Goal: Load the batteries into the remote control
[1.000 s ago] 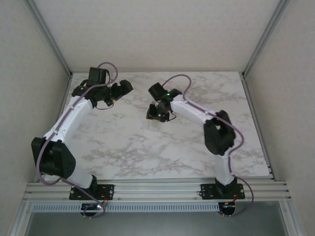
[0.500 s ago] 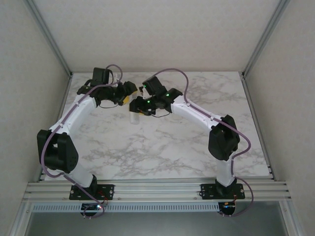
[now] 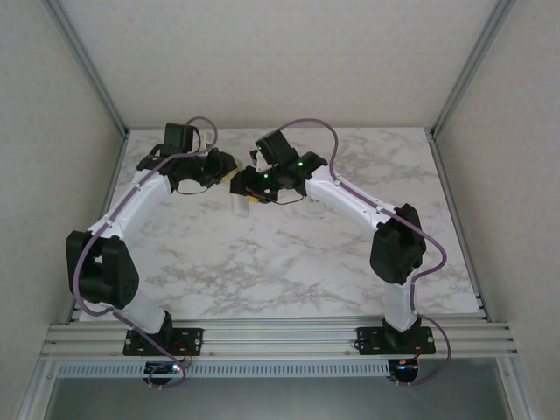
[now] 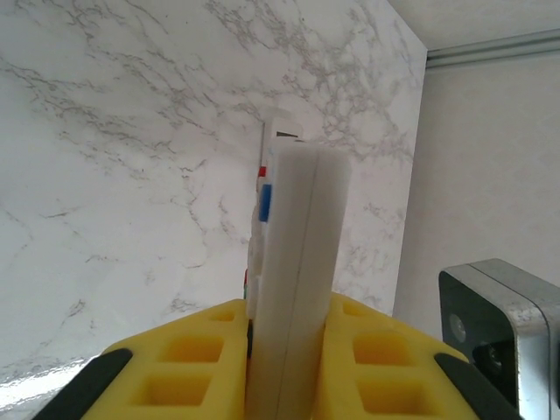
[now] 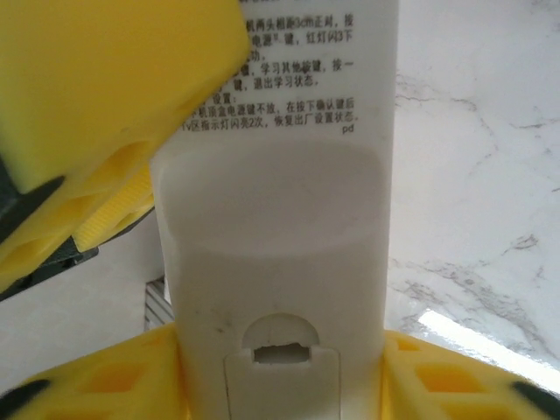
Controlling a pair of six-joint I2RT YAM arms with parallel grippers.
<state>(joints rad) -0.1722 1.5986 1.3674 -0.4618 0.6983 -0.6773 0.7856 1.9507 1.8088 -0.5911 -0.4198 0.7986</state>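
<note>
Next, my left gripper sets the white remote control, now held above the table's back centre, down on the marble table (image 3: 298, 206), next to the other remote, and lets go of it there.
The white remote control (image 3: 238, 204) is held above the table at the back centre, between the two arms. My left gripper (image 4: 289, 350) is shut on its wide front and back; red and blue buttons show on its left face (image 4: 264, 197). My right gripper (image 5: 280, 376) flanks the wide back of the remote control (image 5: 280, 236) with both yellow pads against its sides and no gap showing. That back carries printed text and a battery cover with a small notch (image 5: 284, 350). In the top view the left gripper (image 3: 229, 166) and right gripper (image 3: 245, 188) meet. The batteries are out of view.
A yellow finger of the left gripper (image 5: 105, 79) crosses the upper left of the right wrist view. The marble table (image 3: 289, 262) stretches in front of the arms. Metal frame posts (image 3: 455, 87) and walls close in the back and sides.
The right arm swung left and raised the remote control toward the left arm. The left gripper moved right and shut on the remote control.
</note>
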